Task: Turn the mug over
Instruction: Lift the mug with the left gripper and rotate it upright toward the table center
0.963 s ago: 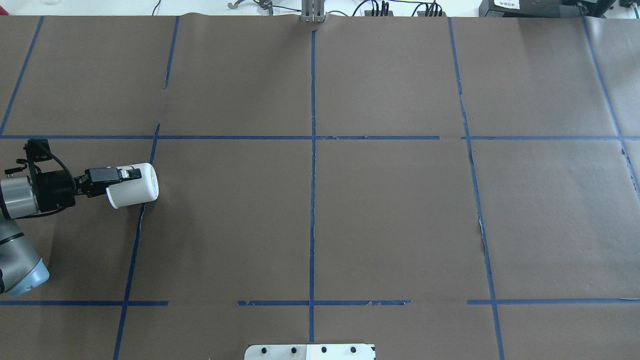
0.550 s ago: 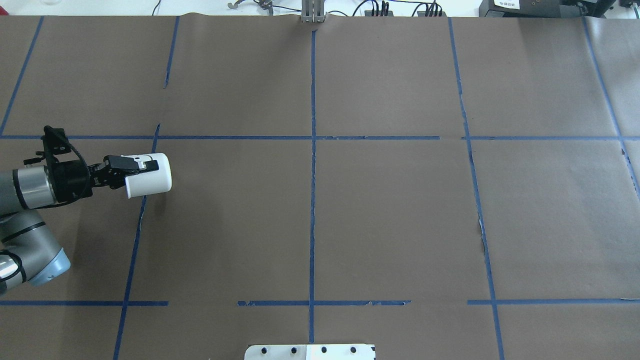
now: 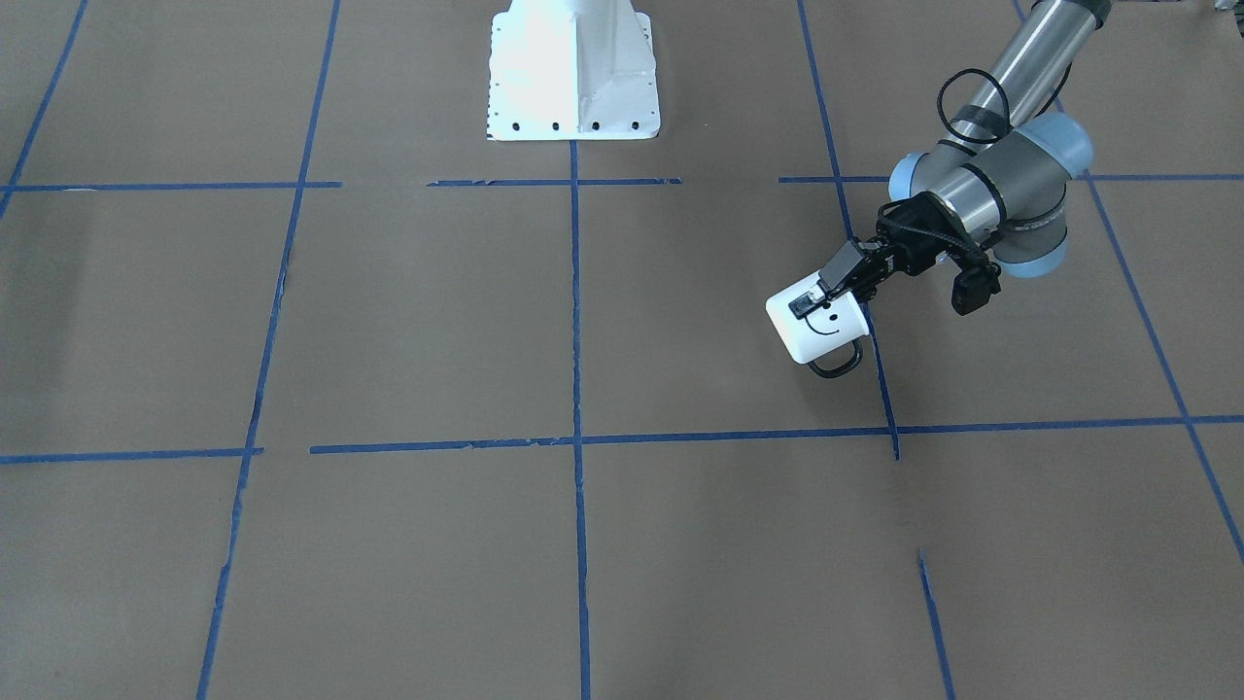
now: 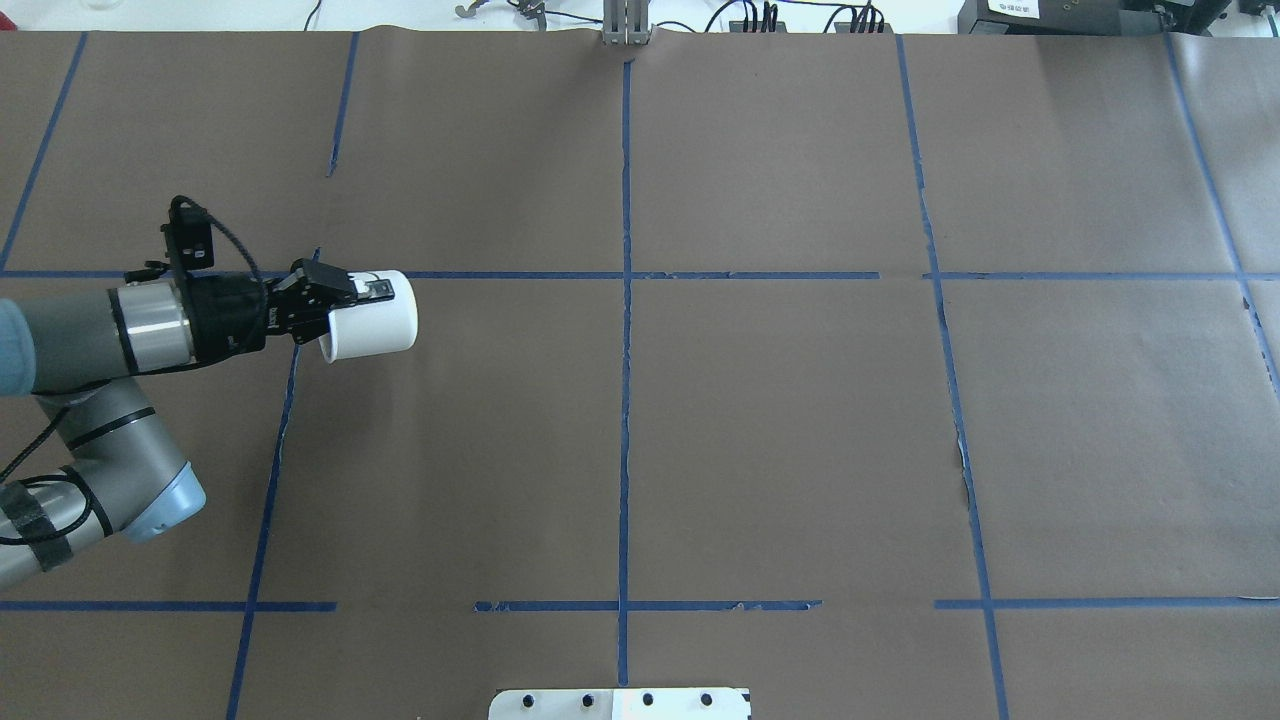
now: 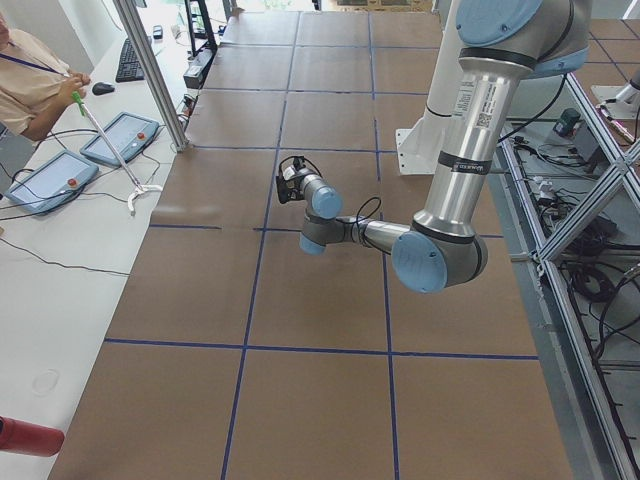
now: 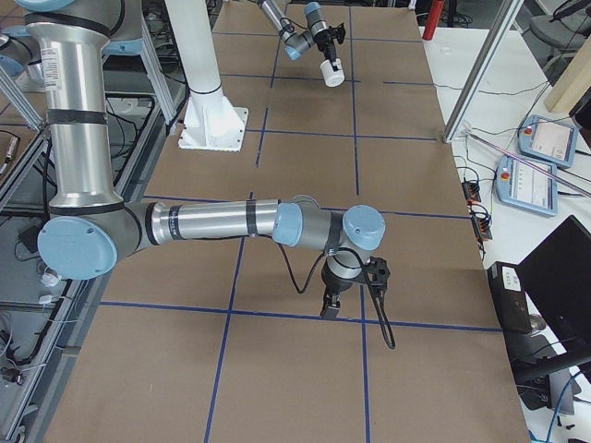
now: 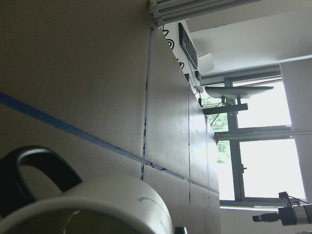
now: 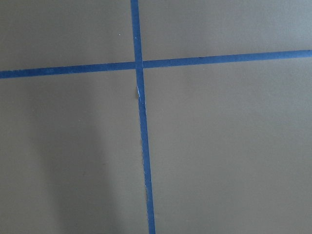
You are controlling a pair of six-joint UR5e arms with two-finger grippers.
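Observation:
Next, my left gripper lets go of the white mug so that it rests on the table's middle blue tape line (image 3: 586,358), between the line's crossings.
The white mug (image 4: 375,322) lies on its side in my left gripper (image 4: 368,291), near a crossing of blue tape lines at the table's left. The gripper is shut on the mug's wall at the rim; the base points away from the arm. The front-facing view shows the mug (image 3: 814,331) with its black smiley face up and its black handle (image 3: 838,366) on the operators' side, the left gripper (image 3: 807,302) pinching it. The left wrist view shows the rim (image 7: 112,204) and handle (image 7: 29,170) close up. My right gripper (image 6: 330,305) shows in the exterior right view and the left wrist view, high over the table; I cannot tell whether it is open or shut.
Brown paper with a grid of blue tape lines (image 4: 625,330) covers the table. The white robot base plate (image 3: 573,68) stands at the robot's edge. Cables and a metal post (image 4: 625,25) line the far edge. An operator (image 5: 35,75) sits beyond the far edge.
My left arm has carried the mug away from the robot and toward the table's middle, up to the blue cross line. The gripper has stayed shut on it.

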